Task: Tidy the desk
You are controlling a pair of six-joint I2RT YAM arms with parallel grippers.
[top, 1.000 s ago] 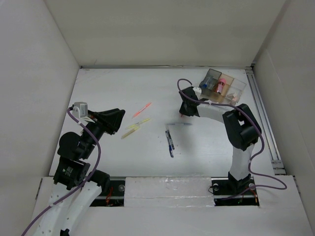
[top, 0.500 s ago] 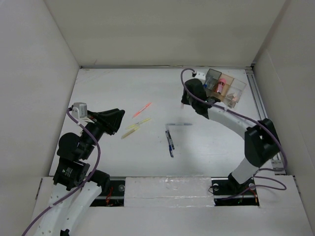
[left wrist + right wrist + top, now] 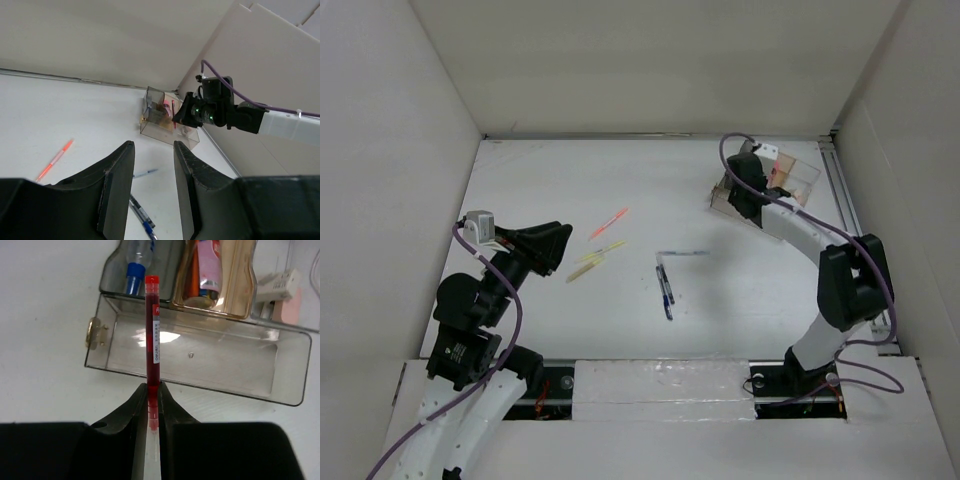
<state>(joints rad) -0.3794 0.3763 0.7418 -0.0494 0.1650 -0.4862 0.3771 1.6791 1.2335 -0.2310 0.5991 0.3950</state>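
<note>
My right gripper has the red pen. It will let go of it in the empty long compartment of the clear organizer box (image 3: 755, 207) (image 3: 197, 354).
My right gripper (image 3: 152, 388) is shut on a red pen (image 3: 152, 335), which points forward over the empty long compartment of the clear organizer box (image 3: 280, 385). From above, the right gripper (image 3: 740, 193) hangs over the box (image 3: 804, 174) at the back right of the white desk (image 3: 550, 180) and hides part of it. My left gripper (image 3: 566, 246) hovers at the desk's left side, open, with nothing between its fingers (image 3: 119, 185). The left wrist view shows the box (image 3: 156, 125) and the right gripper (image 3: 183, 116) far ahead.
An orange pen (image 3: 609, 222) and yellow sticks (image 3: 596, 259) lie left of centre. Two blue pens (image 3: 665, 291) and a clear pen (image 3: 684, 253) lie mid-desk. The box's small compartments hold a blue-capped item (image 3: 136, 262) and a pink tube (image 3: 207, 267). A metal rail (image 3: 856, 235) runs along the right edge.
The right arm has swung from mid-desk to the back right with the red pen and now hangs over the organizer box. The left arm has stayed put.
</note>
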